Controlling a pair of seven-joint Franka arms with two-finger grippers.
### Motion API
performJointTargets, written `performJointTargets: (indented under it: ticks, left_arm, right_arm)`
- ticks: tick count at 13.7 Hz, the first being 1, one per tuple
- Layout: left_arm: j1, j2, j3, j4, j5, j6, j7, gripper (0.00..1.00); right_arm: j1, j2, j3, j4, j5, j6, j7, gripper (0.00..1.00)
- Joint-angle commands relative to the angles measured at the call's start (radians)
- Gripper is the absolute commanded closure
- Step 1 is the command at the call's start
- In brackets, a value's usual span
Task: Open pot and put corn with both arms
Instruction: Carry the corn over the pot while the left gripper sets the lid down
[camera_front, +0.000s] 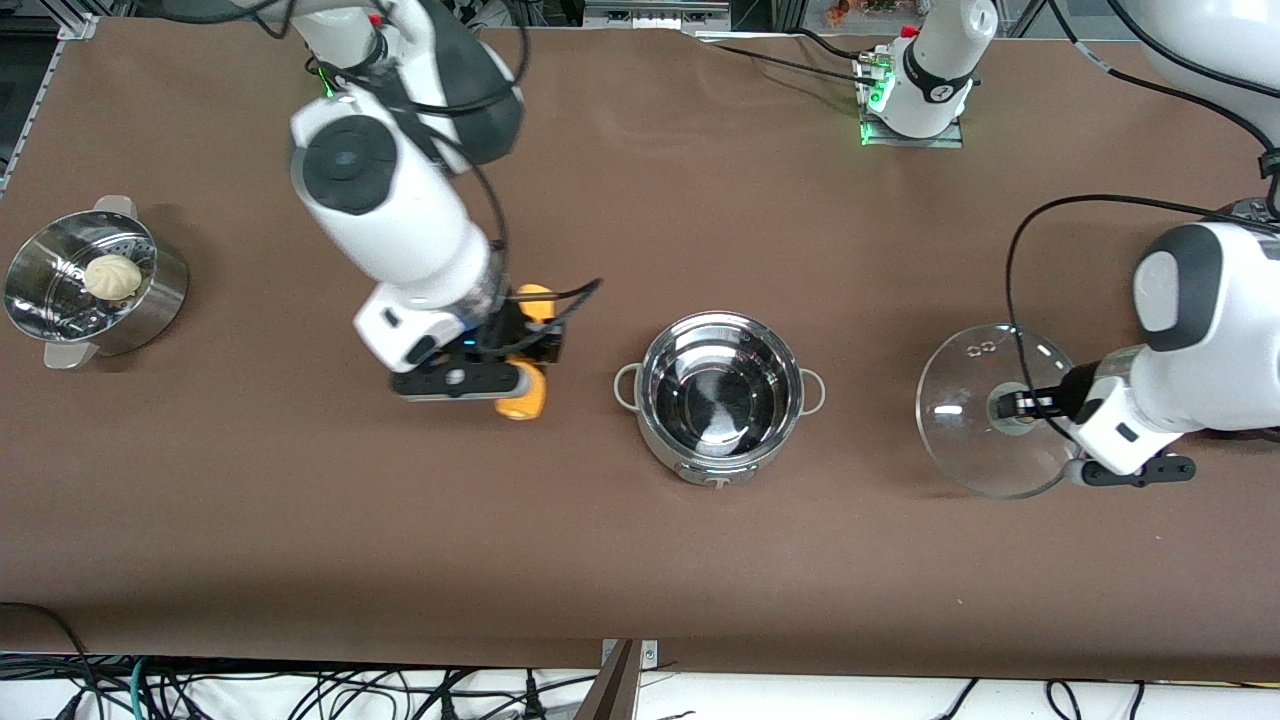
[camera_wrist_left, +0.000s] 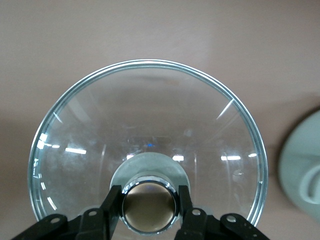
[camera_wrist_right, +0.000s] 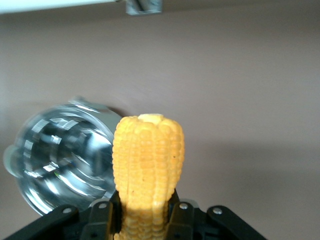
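The robot's left gripper should release the glass lid on the bare table (camera_front: 987, 402) just below it, next to the steel pot.
The steel pot (camera_front: 718, 395) stands uncovered in the middle of the table, with nothing inside it. My left gripper (camera_front: 1022, 405) is shut on the silver steel knob (camera_wrist_left: 149, 207) of the glass lid (camera_front: 985, 410). It holds the lid tilted over the table toward the left arm's end, beside the pot. My right gripper (camera_front: 518, 352) is shut on the yellow corn (camera_front: 523, 402) above the table, toward the right arm's end from the pot. In the right wrist view the corn (camera_wrist_right: 148, 160) sticks out between the fingers (camera_wrist_right: 102, 215), with the pot (camera_wrist_right: 60, 165) past it.
A steel steamer pot (camera_front: 150, 305) holding a white bun (camera_front: 112, 277) sits at the right arm's end of the table. The left arm's base (camera_front: 915, 110) stands at the table's edge farthest from the front camera. Cables hang below the nearest edge.
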Motion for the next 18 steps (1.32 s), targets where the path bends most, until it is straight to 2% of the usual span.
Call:
performJointTargets:
  ticks: [1, 2, 4, 6, 9, 10, 11, 14, 15, 16, 18]
  left_arm:
    - [0.051, -0.108, -0.016, -0.301, -0.017, 0.241, 0.111, 1.0]
    - [0.071, -0.108, -0.016, -0.373, -0.017, 0.342, 0.155, 1.0]
    - [0.088, -0.098, -0.016, -0.456, -0.02, 0.47, 0.177, 1.0]
    - [0.088, -0.085, -0.016, -0.461, -0.02, 0.481, 0.177, 1.0]
    - [0.088, -0.037, -0.016, -0.46, -0.021, 0.483, 0.177, 1.0]
    - [0.088, -0.028, -0.016, -0.46, -0.026, 0.483, 0.177, 0.88]
    - [0.09, -0.026, -0.016, -0.46, -0.026, 0.481, 0.18, 0.8]
    - [0.092, 0.003, -0.016, -0.461, -0.035, 0.478, 0.18, 0.46]
    - [0.093, 0.004, -0.016, -0.461, -0.056, 0.474, 0.18, 0.16]
    - [0.096, 0.003, -0.016, -0.46, -0.073, 0.47, 0.18, 0.0]
    - [0.102, -0.006, -0.016, -0.443, -0.076, 0.414, 0.177, 0.0]
  right_arm:
    - [0.093, 0.081, -0.01, 0.012, 0.012, 0.232, 0.183, 0.91]
    - [0.11, 0.107, -0.008, 0.012, 0.012, 0.306, 0.208, 0.91]
    - [0.127, 0.146, 0.003, 0.012, 0.014, 0.378, 0.204, 0.91]
    - [0.116, 0.175, 0.052, 0.012, 0.016, 0.422, 0.193, 0.91]
    - [0.118, 0.215, 0.056, 0.012, 0.016, 0.465, 0.167, 0.91]
    - [0.122, 0.229, 0.056, 0.011, 0.017, 0.475, 0.167, 0.91]
    - [0.125, 0.244, 0.058, 0.011, 0.017, 0.478, 0.167, 0.91]
    - [0.114, 0.279, 0.11, 0.011, 0.017, 0.488, 0.168, 0.91]
    - [0.116, 0.289, 0.113, 0.011, 0.017, 0.495, 0.168, 0.91]
    - [0.116, 0.296, 0.113, 0.011, 0.017, 0.517, 0.168, 0.91]
    - [0.121, 0.319, 0.115, 0.011, 0.017, 0.534, 0.17, 0.91]
